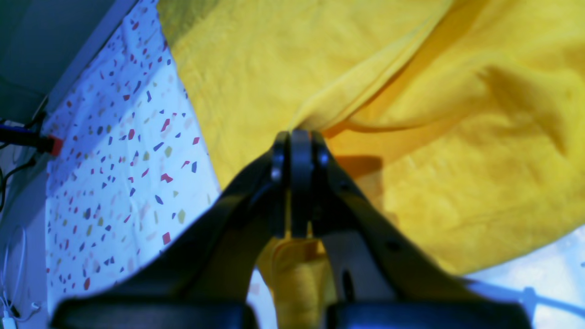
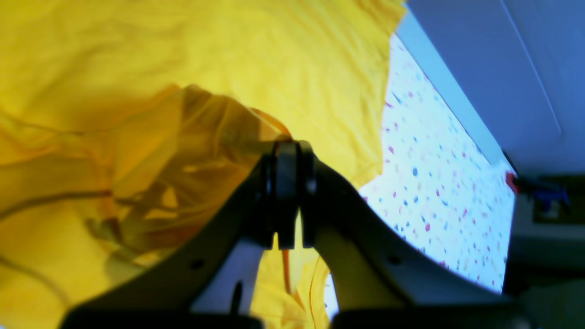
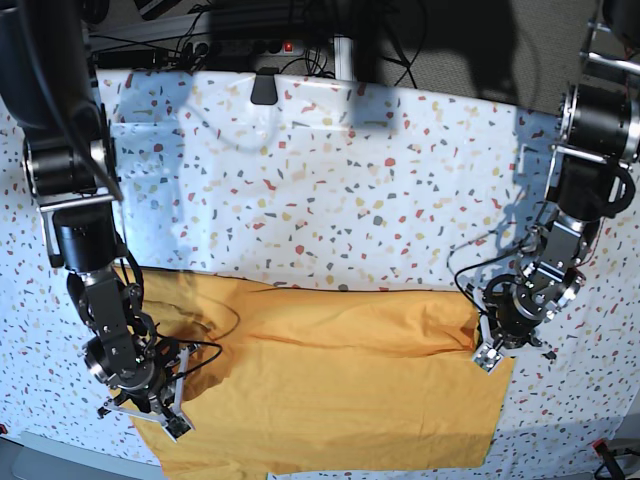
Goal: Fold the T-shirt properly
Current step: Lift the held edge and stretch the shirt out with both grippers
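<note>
My left gripper is going to release the pinched cloth on the T-shirt's flat lower layer, just inside its side edge (image 3: 487, 376) (image 1: 288, 130).
The mustard-yellow T-shirt (image 3: 330, 390) lies spread across the near part of the table, with creases and a folded-over band along its far edge. In the base view my left gripper (image 3: 487, 357) sits at the shirt's right edge. In the left wrist view my left gripper (image 1: 299, 137) is shut on a pinched ridge of the yellow cloth (image 1: 457, 183). My right gripper (image 3: 170, 422) is low down at the shirt's left edge. The right wrist view shows my right gripper (image 2: 288, 148) shut on a bunched, lifted fold of the T-shirt (image 2: 274, 55). No lettering shows.
A white cloth with coloured specks (image 3: 350, 200) covers the table. A small black object (image 3: 264, 87) lies at the table's far edge, with cables and a power strip (image 3: 250, 45) behind it. The table's near edge runs just below the shirt.
</note>
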Available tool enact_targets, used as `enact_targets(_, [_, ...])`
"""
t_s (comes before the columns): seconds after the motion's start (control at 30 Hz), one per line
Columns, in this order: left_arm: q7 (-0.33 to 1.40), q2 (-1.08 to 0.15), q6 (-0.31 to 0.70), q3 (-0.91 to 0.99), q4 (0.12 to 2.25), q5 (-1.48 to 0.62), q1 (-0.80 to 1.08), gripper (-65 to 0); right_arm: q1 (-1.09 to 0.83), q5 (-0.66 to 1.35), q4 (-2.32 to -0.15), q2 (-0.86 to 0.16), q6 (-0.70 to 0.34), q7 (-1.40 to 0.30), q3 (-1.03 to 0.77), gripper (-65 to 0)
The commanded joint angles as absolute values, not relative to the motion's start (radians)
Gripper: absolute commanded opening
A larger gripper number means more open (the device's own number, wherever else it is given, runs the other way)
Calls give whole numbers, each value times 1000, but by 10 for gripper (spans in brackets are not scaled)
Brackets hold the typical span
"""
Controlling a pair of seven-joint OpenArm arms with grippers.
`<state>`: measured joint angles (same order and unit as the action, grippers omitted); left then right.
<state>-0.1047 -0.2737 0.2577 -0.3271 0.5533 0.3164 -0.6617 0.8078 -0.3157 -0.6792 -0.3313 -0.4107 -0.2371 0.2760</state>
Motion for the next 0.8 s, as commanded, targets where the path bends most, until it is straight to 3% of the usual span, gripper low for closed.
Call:
enact_targets(0.0, [-128,-281,242,-321,569,313,-698,-650,850,-315,-694,-341,-371,-216,273,-650])
enact_targets(0.27, [-129,-280,224,-321,569,313,-698,-650,851,-315,-694,-341,-351,-169,273,-650])
enact_targets(0.3, [-129,-280,224,-321,569,313,-698,-650,850,-316,-694,-341,-351,-146,273,-595])
enact_targets(0.4, [-128,-280,224,-321,569,313,-698,-650,851,-367,-694,-341,-350,-76,273,-351])
enact_targets(0.47, [-128,-281,224,-321,569,313,-698,-650,851,-415,-694,-341,-343,-53,273,-273])
enact_targets(0.77, [-176,-283,224,-321,569,315,-701,-650,850,-324,-694,-340,-322,-104,273,-270])
